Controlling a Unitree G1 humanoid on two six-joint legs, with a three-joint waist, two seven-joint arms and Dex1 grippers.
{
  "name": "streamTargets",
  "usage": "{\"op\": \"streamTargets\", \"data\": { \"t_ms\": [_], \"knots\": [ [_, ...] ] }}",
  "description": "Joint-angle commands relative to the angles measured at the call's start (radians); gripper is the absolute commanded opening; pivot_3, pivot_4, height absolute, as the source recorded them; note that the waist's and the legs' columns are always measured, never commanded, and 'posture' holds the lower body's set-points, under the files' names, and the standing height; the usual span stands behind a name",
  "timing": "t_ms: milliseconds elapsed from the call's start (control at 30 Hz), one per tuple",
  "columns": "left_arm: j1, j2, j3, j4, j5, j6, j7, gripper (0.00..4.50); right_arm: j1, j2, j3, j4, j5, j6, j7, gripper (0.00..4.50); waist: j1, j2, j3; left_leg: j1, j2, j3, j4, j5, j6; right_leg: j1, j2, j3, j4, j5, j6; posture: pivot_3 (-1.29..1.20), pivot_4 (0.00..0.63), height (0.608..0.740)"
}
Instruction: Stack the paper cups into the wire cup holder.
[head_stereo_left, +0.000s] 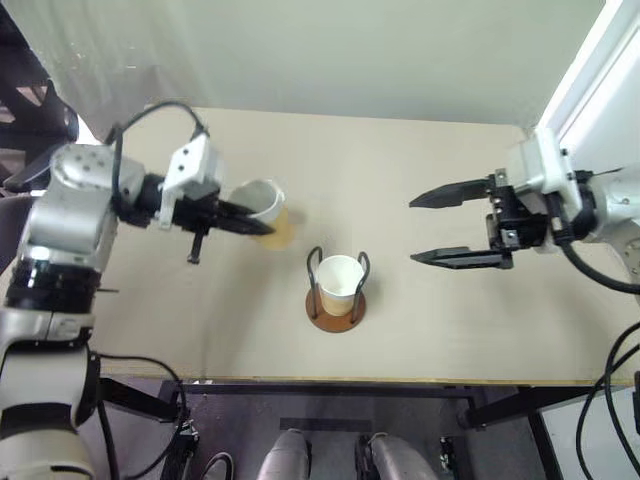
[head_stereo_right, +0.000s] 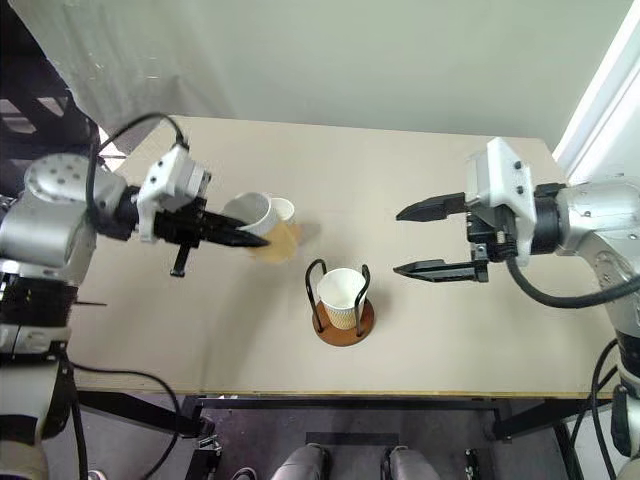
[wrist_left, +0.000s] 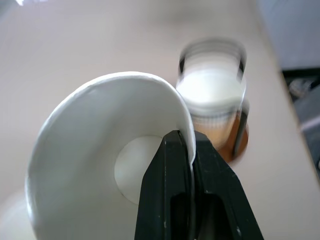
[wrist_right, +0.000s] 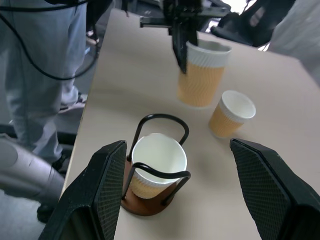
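Observation:
Next, I let go of my left gripper's paper cup inside the cup standing (head_stereo_left: 340, 274) (wrist_left: 211, 92) between the holder's black loops.
My left gripper (head_stereo_left: 262, 228) is shut on the rim of a paper cup (head_stereo_left: 258, 200), pinching its wall between the fingers (wrist_left: 170, 170). That cup hangs tilted above the table, up and to the left of the wire cup holder (head_stereo_left: 335, 318). Inside the holder's black loops stands a second paper cup (head_stereo_left: 338, 278), upright on the reddish-brown base. A third paper cup (wrist_right: 232, 112) stands on the table just beyond the held one. To the right of the holder, my right gripper (head_stereo_left: 413, 230) is open and holds nothing, its fingers pointing toward the holder.
The beige table (head_stereo_left: 450, 330) has bare room around the holder and along its front edge. A person in grey trousers (wrist_right: 40, 60) stands beside the table on the left arm's side. A pale wall runs behind the table.

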Motion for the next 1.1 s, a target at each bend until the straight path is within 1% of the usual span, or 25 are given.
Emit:
{"op": "streamTargets", "data": {
  "t_ms": [33,67,233,333,467,567,700,867,967,1100],
  "knots": [
    [-0.117,0.021,-0.116,0.012,-0.160,-0.044,-0.046,0.05,0.006,-0.035,-0.081,-0.043,0.029,0.010,-0.045,3.38,0.000,0.000,0.000,0.000,0.000,0.000,0.000,0.000,0.000,0.000,0.000,0.000,0.000,0.000,0.000,0.00,0.150,0.740],
    [-0.137,0.026,-0.145,0.020,-0.185,-0.054,-0.046,0.05,0.011,-0.040,-0.082,-0.047,0.030,0.010,-0.051,3.38,-0.001,0.000,0.000,0.000,0.000,0.000,0.001,0.000,0.001,0.000,0.000,0.000,0.000,0.000,0.001,0.00,0.150,0.740],
    [-0.302,-0.020,-0.386,0.066,-0.328,-0.139,-0.046,0.05,0.052,-0.066,-0.116,-0.110,0.046,0.030,-0.111,3.38,-0.002,0.000,0.000,-0.002,0.000,0.000,0.005,0.000,0.002,0.001,0.000,0.001,0.000,-0.001,0.004,0.00,0.150,0.740],
    [-0.358,-0.036,-0.523,0.100,-0.364,-0.206,-0.046,0.05,0.071,-0.077,-0.134,-0.144,0.064,0.047,-0.147,3.38,-0.001,0.001,0.000,-0.004,-0.001,0.001,0.009,-0.002,0.004,0.001,0.000,0.001,-0.001,-0.001,0.007,0.00,0.150,0.740],
    [-0.419,-0.082,-0.657,0.190,-0.374,-0.300,-0.046,0.05,0.107,-0.094,-0.170,-0.210,0.099,0.086,-0.203,3.38,0.002,0.001,0.001,-0.006,-0.002,0.001,0.012,-0.002,0.006,0.001,-0.001,0.002,-0.003,-0.001,0.011,0.00,0.150,0.740],
    [-0.449,-0.096,-0.722,0.232,-0.391,-0.347,-0.046,0.05,0.125,-0.105,-0.193,-0.243,0.125,0.112,-0.241,3.38,0.004,0.001,0.001,-0.008,-0.002,0.001,0.013,-0.003,0.007,0.001,-0.001,0.003,-0.005,0.000,0.012,0.00,0.150,0.740],
    [-0.476,-0.117,-0.780,0.276,-0.412,-0.385,-0.046,0.05,0.150,-0.122,-0.216,-0.279,0.157,0.136,-0.281,3.38,0.007,0.001,0.001,-0.011,-0.002,0.001,0.013,-0.005,0.009,0.002,-0.001,0.003,-0.010,0.001,0.015,0.00,0.150,0.740],
    [-0.492,-0.118,-0.829,0.267,-0.459,-0.391,-0.046,0.05,0.156,-0.133,-0.218,-0.295,0.181,0.149,-0.320,3.38,0.011,0.002,0.001,-0.012,-0.005,0.002,0.014,-0.006,0.012,0.002,-0.003,0.004,-0.013,0.003,0.020,0.00,0.150,0.740],
    [-0.495,-0.104,-0.875,0.238,-0.467,-0.404,-0.046,0.05,0.167,-0.142,-0.225,-0.302,0.190,0.151,-0.335,3.38,0.013,0.002,0.001,-0.013,-0.006,0.002,0.014,-0.007,0.014,0.002,-0.004,0.005,-0.014,0.003,0.023,0.00,0.150,0.740],
    [-0.499,-0.118,-0.906,0.266,-0.453,-0.430,-0.046,0.05,0.172,-0.146,-0.226,-0.312,0.207,0.151,-0.356,3.38,0.013,0.003,0.002,-0.015,-0.009,0.002,0.018,-0.009,0.017,0.002,-0.006,0.006,-0.014,0.001,0.026,0.00,0.150,0.740]
  ]
}}
